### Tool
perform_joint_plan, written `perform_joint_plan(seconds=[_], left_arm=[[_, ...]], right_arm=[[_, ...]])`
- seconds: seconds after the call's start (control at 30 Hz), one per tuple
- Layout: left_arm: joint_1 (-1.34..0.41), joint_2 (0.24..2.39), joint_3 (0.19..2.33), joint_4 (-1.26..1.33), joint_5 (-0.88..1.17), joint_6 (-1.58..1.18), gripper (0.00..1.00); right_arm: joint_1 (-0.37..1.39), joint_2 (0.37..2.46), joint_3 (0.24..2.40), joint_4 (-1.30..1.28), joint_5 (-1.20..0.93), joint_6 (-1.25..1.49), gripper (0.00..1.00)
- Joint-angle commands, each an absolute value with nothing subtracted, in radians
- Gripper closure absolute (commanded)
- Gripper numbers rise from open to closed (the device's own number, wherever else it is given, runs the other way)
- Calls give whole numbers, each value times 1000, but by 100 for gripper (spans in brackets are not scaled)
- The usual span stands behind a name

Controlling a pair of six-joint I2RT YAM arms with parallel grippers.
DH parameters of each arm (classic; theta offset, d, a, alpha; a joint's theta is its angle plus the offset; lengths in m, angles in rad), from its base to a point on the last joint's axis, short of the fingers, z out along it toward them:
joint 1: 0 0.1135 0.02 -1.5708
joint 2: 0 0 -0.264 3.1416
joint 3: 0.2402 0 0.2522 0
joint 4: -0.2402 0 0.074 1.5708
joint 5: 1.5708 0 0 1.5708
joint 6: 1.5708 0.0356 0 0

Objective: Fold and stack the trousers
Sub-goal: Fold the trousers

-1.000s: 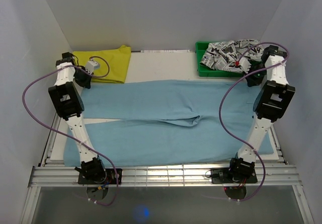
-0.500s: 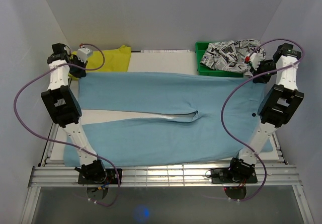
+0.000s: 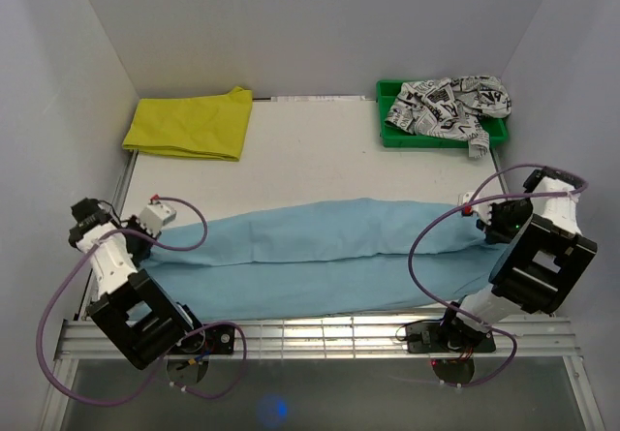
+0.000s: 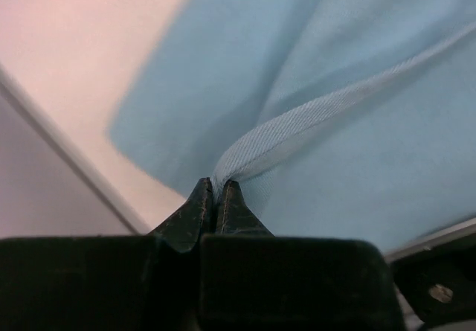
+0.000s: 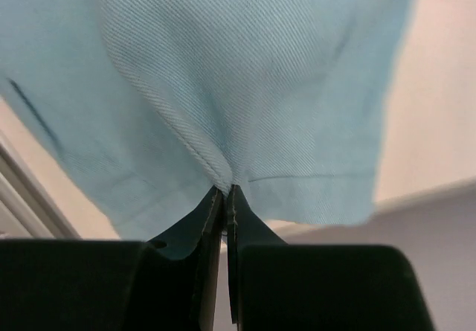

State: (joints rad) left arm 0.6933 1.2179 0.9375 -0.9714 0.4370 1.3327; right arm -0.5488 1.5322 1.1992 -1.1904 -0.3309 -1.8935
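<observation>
My left gripper is going to let go of the end of the light blue trousers near the side, in front of the yellow garment [image 3: 139, 243].
The light blue trousers [image 3: 320, 257] lie folded lengthwise, one leg over the other, across the near part of the table. My left gripper [image 3: 145, 232] is shut on their left end; the left wrist view shows the closed jaws pinching a hem fold of the blue cloth [image 4: 312, 115] at my left gripper's tips [image 4: 215, 190]. My right gripper [image 3: 484, 220] is shut on the right end; in the right wrist view my right gripper [image 5: 225, 193] pinches a seam of the blue cloth [image 5: 245, 71] that hangs out from it.
A folded yellow garment [image 3: 189, 124] lies at the back left. A green bin [image 3: 397, 133] at the back right holds a black-on-white printed garment [image 3: 441, 102] spilling over its rim. Grey walls close in on three sides. Metal rails [image 3: 320, 334] run along the near edge.
Both arms have swung from the back of the table to the front, pulling the far leg and edge of the trousers over the near half, so they are now folded lengthwise.
</observation>
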Motion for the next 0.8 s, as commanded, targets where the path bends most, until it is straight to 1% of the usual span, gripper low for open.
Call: perform_joint_plan(seconds=[0.0, 0.03, 0.1, 0.2, 0.23, 0.3, 0.33, 0.37, 0.4, 0.43, 0.47, 0.57, 0.6, 0.7, 0.73, 0.77], left_arm=[[704, 1187, 743, -1033, 284, 1479, 100], [706, 1192, 657, -1002, 255, 1453, 100], [706, 1228, 589, -869, 180, 1373, 100], [704, 1301, 561, -738, 153, 1298, 100], [703, 1363, 577, -714, 153, 1231, 100], [693, 1448, 665, -675, 155, 1162, 100], [686, 1541, 710, -666, 149, 1078, 100], [680, 1590, 760, -664, 149, 1034, 100], [664, 1639, 881, -667, 150, 990, 100], [655, 1684, 946, -673, 155, 947, 100], [632, 1766, 1077, -695, 172, 874, 100], [568, 1898, 1260, -741, 201, 772, 100], [551, 1925, 1364, -755, 207, 758, 100], [500, 1997, 1495, -795, 235, 713, 100], [492, 2009, 1579, -804, 245, 704, 100], [482, 2023, 1619, -822, 250, 693, 100]], right_arm=[[-542, 1519, 1041, -1077, -226, -1993, 92], [-540, 1525, 1019, -1057, -218, -1961, 92], [-522, 1557, 987, -1004, -187, -1913, 92], [-515, 1633, 997, -962, -166, -1810, 92], [-514, 1658, 1015, -954, -158, -1784, 92], [-508, 1728, 1046, -946, -147, -1714, 92], [-505, 1752, 1084, -930, -147, -1688, 92], [-502, 1772, 1110, -927, -155, -1663, 92], [-500, 1793, 1138, -927, -161, -1626, 92], [-499, 1830, 1166, -928, -167, -1611, 92], [-497, 1847, 1225, -933, -173, -1591, 92], [-497, 1891, 1337, -943, -184, -1574, 92], [-497, 1907, 1363, -948, -186, -1571, 92], [-499, 1924, 1459, -983, -202, -1560, 92], [-499, 1925, 1482, -994, -213, -1557, 92], [-499, 1925, 1506, -1005, -238, -1552, 92]])
